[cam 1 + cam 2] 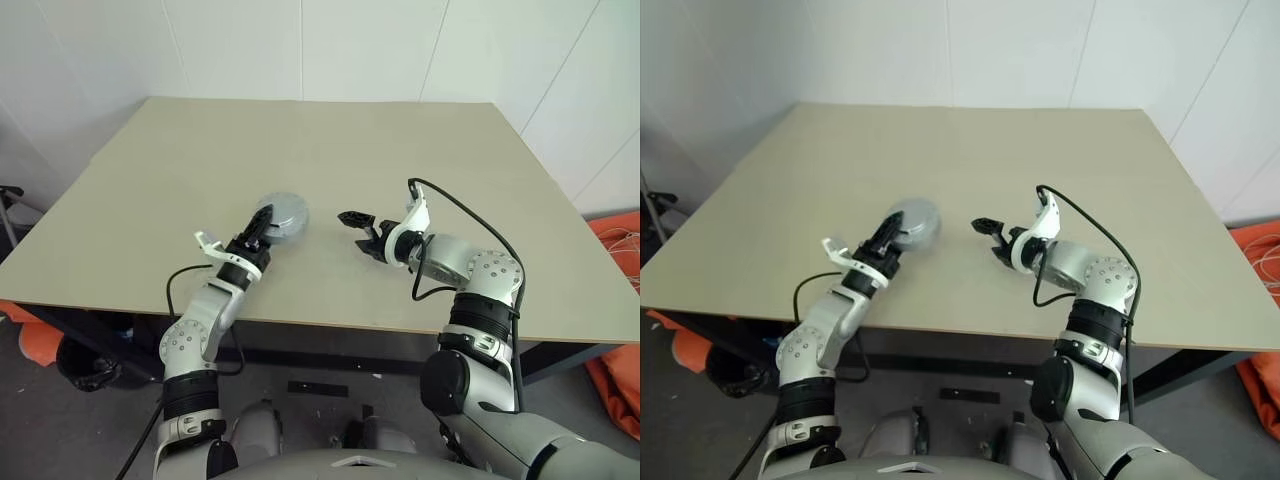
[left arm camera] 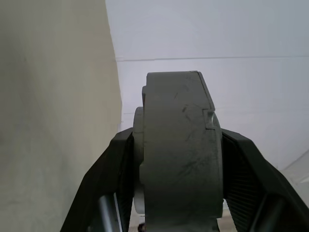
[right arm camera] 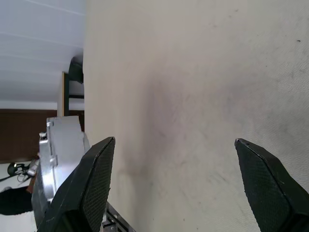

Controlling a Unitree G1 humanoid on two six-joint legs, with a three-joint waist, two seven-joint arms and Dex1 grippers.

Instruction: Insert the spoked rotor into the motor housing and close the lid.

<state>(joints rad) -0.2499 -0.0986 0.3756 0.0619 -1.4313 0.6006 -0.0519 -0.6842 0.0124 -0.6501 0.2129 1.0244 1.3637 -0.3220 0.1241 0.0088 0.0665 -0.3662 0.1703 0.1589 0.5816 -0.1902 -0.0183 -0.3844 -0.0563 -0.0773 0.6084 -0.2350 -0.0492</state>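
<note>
The motor housing will leave my left gripper on the bare beige table point(image 1: 190, 244) beside its own white bracket.
My left gripper point(image 1: 259, 229) is shut on the round grey motor housing point(image 1: 281, 216), holding it just above the table, left of the middle. In the left wrist view the housing point(image 2: 181, 145) stands edge-on between the two black fingers point(image 2: 108, 169), with a thinner grey disc flat against one side of it. I cannot tell whether that disc is the lid. The spoked rotor is hidden. My right gripper point(image 1: 358, 233) hangs open and empty to the right of the housing, a short gap away, its fingertips turned toward it. In the right wrist view its fingers point(image 3: 96, 174) stand wide apart over bare tabletop.
The beige table point(image 1: 400, 150) stretches far behind and to both sides of the grippers. Its front edge runs just under my forearms. White walls stand behind it, and orange cloth point(image 1: 618, 240) lies on the floor at the right.
</note>
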